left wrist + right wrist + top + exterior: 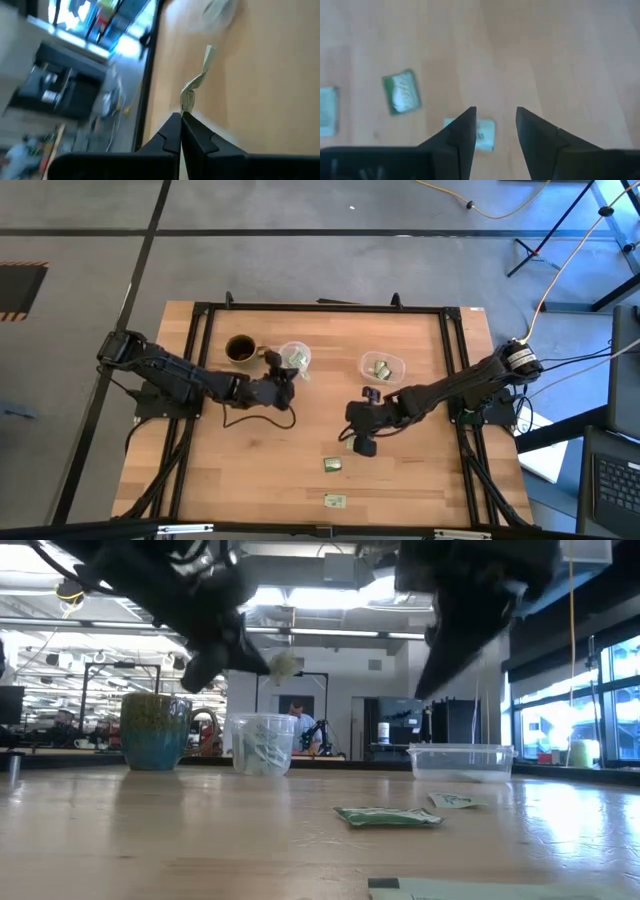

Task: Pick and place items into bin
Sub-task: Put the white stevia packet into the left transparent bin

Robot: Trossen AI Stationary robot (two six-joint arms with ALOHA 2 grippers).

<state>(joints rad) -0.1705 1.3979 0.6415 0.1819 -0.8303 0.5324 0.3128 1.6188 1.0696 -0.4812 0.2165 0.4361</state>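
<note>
The pale packet is lying flat beside the green packet. Next, my right gripper moves down and closes on the middle of the pale packet [350,444] [482,134].
My left gripper [288,376] [181,116] is raised beside the clear cup [296,358] [262,743], which has packets inside, and it is shut on one crumpled green-and-white packet [194,85] [285,663]. My right gripper [361,444] [495,120] hangs open above the table's middle, pointing down. One packet [484,134] lies flat under the gap between its fingers, and another packet [402,92] lies beside it. Two more packets [333,465] [335,501] lie flat nearer the table's near edge. My left gripper pinches the packet by its one end [187,106] between the two fingertips. The packet is lifted clear of the table. It sticks out bent and crumpled beyond the fingertips, level with a spot just above the cup's rim in the low view.
A green mug [240,348] stands left of the cup. A shallow clear container [382,366] [460,761] with packets inside sits to the right, beyond my right gripper. A black frame [195,330] runs along the table's edges. People and benches show in the room behind.
</note>
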